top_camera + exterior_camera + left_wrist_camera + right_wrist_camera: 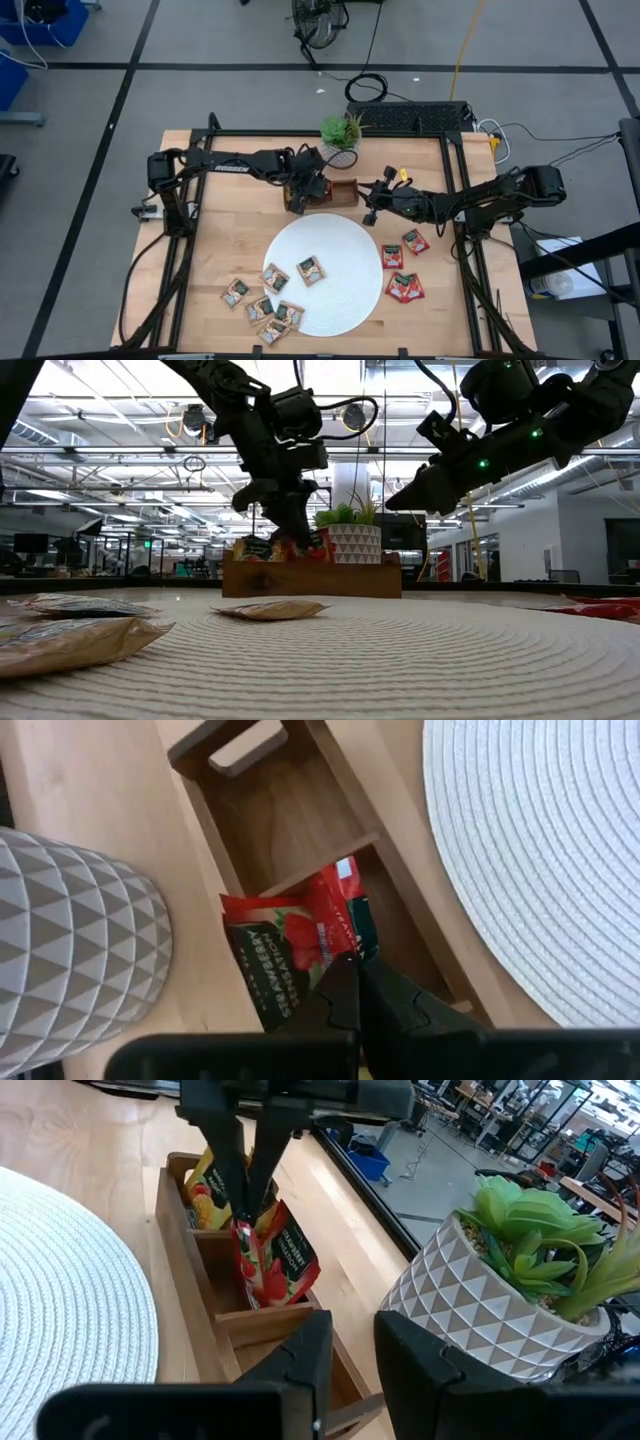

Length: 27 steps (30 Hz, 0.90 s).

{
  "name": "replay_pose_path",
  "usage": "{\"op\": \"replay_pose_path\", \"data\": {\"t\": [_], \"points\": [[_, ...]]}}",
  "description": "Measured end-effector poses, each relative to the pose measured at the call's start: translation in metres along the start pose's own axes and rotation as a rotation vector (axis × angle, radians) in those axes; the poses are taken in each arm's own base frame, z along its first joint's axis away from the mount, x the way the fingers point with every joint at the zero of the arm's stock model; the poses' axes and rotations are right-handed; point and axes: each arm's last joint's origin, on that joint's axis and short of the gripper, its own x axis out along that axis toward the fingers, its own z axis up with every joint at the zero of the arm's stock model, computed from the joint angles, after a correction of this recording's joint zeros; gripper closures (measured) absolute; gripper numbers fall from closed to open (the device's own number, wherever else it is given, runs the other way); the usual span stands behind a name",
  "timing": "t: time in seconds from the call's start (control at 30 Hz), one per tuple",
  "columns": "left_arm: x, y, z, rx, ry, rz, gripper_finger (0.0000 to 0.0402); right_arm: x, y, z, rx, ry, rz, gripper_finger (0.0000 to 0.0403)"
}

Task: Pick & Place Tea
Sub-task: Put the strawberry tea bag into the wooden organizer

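Note:
I should open my left gripper and take the red sachet by its end nearer the plate (360, 917) to settle it inside, as it sticks out over the back side of the middle compartment.
My left gripper (298, 200) is over the wooden three-compartment tray (342, 190), shut on a red tea sachet (258, 1265) standing in the middle compartment. A second red sachet (265, 965) leans beside it. Yellow sachets (205, 1195) stand in the compartment beyond. My right gripper (350, 1350) hovers open and empty off the tray's right end (368, 205). Two tan sachets (311, 268) lie flat on the white plate (340, 295). Several tan ones (260, 307) lie on the table to its left, and four red ones (403, 287) to its right. My left gripper pinches the red sachet's top edge (246, 1225) between its two fingers (225, 1160), coming from above and pointing down. The sachet hangs upright below the fingers, its lower part down in the tray's middle compartment (330, 935). Whether its bottom touches the tray floor is hidden.
A potted plant in a white patterned pot (340, 150) stands just behind the tray, close to both grippers. The tray's compartment nearest my right gripper (270, 805) holds nothing. Wooden table (230, 235) lies left of the plate. The table frame (460, 180) runs along the edges.

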Motion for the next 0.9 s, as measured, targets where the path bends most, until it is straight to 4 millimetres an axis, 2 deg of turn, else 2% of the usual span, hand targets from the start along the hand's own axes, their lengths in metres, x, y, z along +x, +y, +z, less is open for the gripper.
{"op": "replay_pose_path", "data": {"t": [0.23, 0.33, 0.6, 0.77, 0.9], "points": [[0.008, 0.002, -0.003, -0.064, 0.014, 0.005, 0.0398, 0.0, 0.0, 0.0, 0.003, 0.0, 0.0, 0.0335], [0.01, 0.003, -0.004, -0.129, 0.032, 0.027, 0.0384, 0.0, 0.0, 0.0, 0.003, 0.0, 0.0, 0.0334], [0.009, 0.004, -0.001, -0.2, 0.075, 0.151, 0.0299, 0.0, 0.0, 0.0, 0.014, 0.0, 0.0, 0.0334], [0.009, -0.001, 0.003, -0.149, 0.133, 0.24, 0.0249, 0.0, 0.0, 0.0, 0.015, 0.0, 0.0, 0.0335], [0.003, -0.003, 0.01, -0.1, 0.173, 0.35, 0.0227, 0.0, 0.0, 0.0, 0.014, 0.0, 0.0, 0.0335]]}}
